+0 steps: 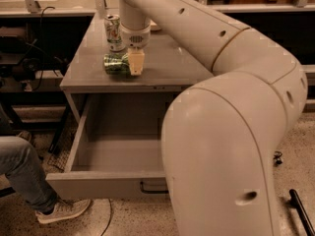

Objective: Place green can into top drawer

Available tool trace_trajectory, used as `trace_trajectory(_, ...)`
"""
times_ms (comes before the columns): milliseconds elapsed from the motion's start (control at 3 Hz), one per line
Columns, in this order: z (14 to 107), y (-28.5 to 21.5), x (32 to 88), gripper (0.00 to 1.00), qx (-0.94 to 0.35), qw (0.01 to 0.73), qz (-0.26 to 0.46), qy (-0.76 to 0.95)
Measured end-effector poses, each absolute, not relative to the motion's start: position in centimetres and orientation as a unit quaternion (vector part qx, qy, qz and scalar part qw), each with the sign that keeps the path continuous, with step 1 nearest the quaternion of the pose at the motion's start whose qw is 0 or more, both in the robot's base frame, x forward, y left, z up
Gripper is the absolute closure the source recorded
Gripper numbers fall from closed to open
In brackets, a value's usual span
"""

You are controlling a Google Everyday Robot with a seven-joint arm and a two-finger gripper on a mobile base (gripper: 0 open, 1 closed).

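Note:
The green can will go down inside the open top drawer from my gripper, toward the back of the drawer's bare grey bottom (153,124). My gripper still holds the can over the cabinet top.
The green can (114,64) is held on its side over the grey cabinet top (167,68), near the front edge. My gripper (132,64) hangs from the arm right at the can's right end, holding it. The top drawer (98,178) is pulled wide open below the cabinet top. Its inside shows bare grey metal, and its dark handle (153,188) is on the front panel. My own arm hides the drawer's right part.
A mostly white can with green and red markings (113,32) stands upright just behind the green can. A person's jeans leg (22,168) and shoe (61,210) are beside the drawer's left front corner. A dark rod (300,211) lies on the floor at the lower right.

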State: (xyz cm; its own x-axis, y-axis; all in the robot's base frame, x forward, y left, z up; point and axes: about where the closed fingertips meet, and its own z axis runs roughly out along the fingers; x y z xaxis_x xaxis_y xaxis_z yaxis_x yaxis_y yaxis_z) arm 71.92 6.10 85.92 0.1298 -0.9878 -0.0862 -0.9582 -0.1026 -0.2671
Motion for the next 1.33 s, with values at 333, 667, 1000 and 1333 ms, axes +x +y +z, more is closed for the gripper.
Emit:
trace_trajectory(333,88.3,1.3,67.4,1.00,-0.731,0.145,-0.033,0.666)
trace_trajectory(667,87.1,-4.2,62.6,1.00,-0.717,0.102,-0.016,0.689)
trace_trajectory(1000,83.1,-8.2,58.7,1.00,-0.697,0.040,0.003,0.716)
trace_trajectory(1333,81.8,-8.8,57.9,1.00,-0.696,0.023,0.007,0.718)
